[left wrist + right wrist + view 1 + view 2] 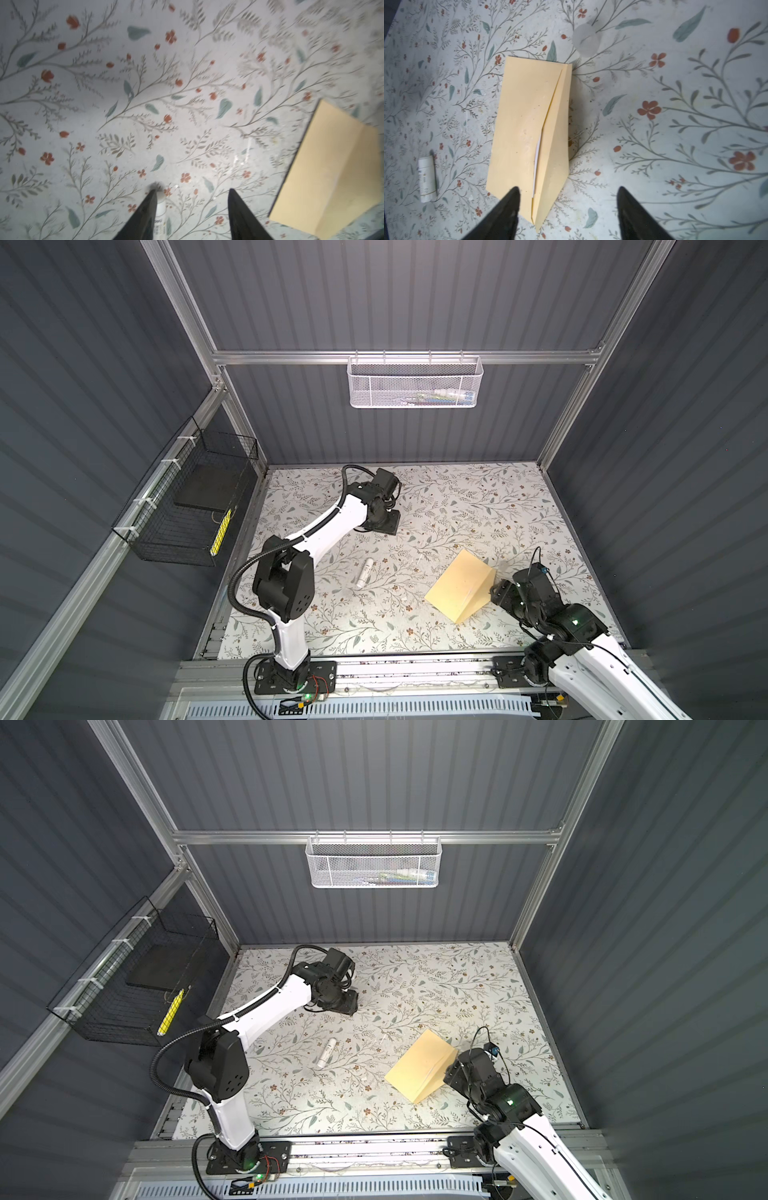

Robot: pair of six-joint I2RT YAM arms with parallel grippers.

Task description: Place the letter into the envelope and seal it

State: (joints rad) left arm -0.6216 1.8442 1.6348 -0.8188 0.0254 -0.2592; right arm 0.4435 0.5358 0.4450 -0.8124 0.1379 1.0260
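The fingers of my left gripper will close on the way and then go next to the tan envelope's long edge (451, 565) (303, 138) opposite its flap, near the envelope's far corner.
The tan envelope (455, 589) (417, 1071) lies right of the table's middle, its flap folded partly over and standing up a little like a tent. In the right wrist view a thin white edge of the letter (537, 153) shows in the slit under the envelope's (523, 124) flap. My right gripper (568, 193) (496, 591) is open at the envelope's near right corner, with only a corner of paper and the table between its fingers. My left gripper (192, 191) (385, 526) is open over bare table toward the back left, holding nothing. The envelope (328, 166) also shows at the edge of the left wrist view.
A small white stick (363, 572) (326, 1052) (427, 178) lies on the floral table left of the envelope; the same stick (161, 207) shows beside one left finger. A white mesh basket (415, 383) hangs on the back wall. A black wire basket (187, 506) hangs on the left wall.
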